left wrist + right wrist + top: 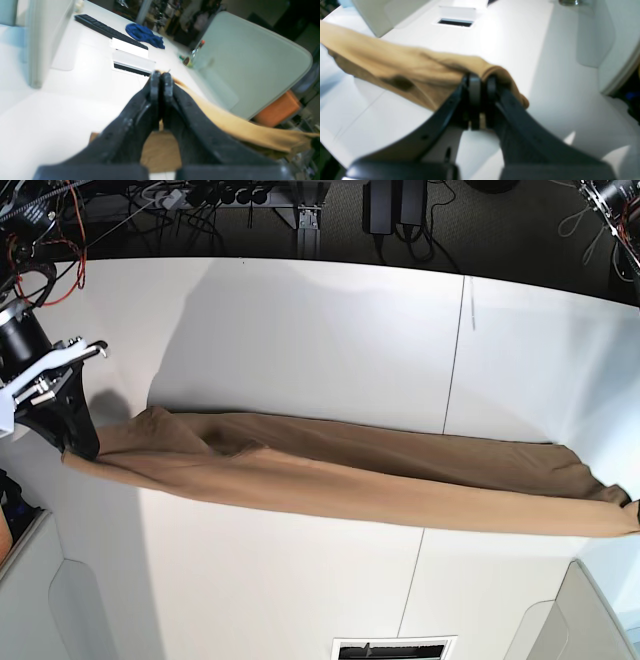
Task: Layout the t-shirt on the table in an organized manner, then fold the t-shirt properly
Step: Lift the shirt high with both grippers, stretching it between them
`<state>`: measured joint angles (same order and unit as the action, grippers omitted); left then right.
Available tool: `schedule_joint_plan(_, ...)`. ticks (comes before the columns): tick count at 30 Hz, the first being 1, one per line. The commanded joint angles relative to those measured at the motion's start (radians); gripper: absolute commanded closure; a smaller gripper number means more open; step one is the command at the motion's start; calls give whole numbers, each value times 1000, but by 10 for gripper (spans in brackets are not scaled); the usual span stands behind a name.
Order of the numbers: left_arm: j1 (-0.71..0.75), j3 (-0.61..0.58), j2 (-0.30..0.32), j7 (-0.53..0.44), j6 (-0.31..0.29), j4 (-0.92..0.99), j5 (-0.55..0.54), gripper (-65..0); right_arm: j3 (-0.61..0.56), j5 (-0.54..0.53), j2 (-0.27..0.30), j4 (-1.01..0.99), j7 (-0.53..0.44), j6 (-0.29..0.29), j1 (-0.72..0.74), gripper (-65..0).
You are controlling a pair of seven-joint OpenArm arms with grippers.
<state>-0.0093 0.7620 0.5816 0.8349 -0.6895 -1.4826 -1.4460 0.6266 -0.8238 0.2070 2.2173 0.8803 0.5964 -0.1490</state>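
My left gripper will lay down the tan t-shirt, which stretches as a narrow band bunched at my grippers, then open and take the t-shirt's corner [560,454] nearest my arms.
The tan t-shirt [350,475] is pulled into a long narrow band across the white table [300,330], from the left side to the right edge of the base view. My right gripper [80,442] is shut on the shirt's left end. In the right wrist view the fabric [407,67] bunches over that gripper's tips [481,82]. My left gripper [161,75] is shut on the other end, and the cloth [237,125] trails off to the right. In the base view only a dark sliver of the left gripper [636,515] shows at the frame edge.
A dark seam [455,350] crosses the table. Grey-white bins stand at the near corners [40,600] [590,620], with a slot [393,648] in the tabletop between them. A black keyboard [107,30], a blue cloth [143,35] and small bottles [192,56] lie beyond.
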Motion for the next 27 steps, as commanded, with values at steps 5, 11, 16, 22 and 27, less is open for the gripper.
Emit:
schedule_joint_plan(5,26,76,28,-22,-9,-49,-38,0,51,6,11,62,-74,-2,-46,0)
schedule_joint_plan(11,-28,-102,30,-233,-9,-43,237,0,35,101,13,-65,-170,-9,33,0)
schedule_joint_plan(16,-211,-405,33,-427,18,76,551,0,-14,228,16,-311,-217,-17,214,0)
schedule_joint_plan(22,-464,-651,11,-578,57,392,719,0,-75,335,42,-596,-296,-16,409,0)
schedule_joint_plan(27,-624,-723,-29,-603,74,616,770,0,-77,376,45,-739,-308,-16,541,0)
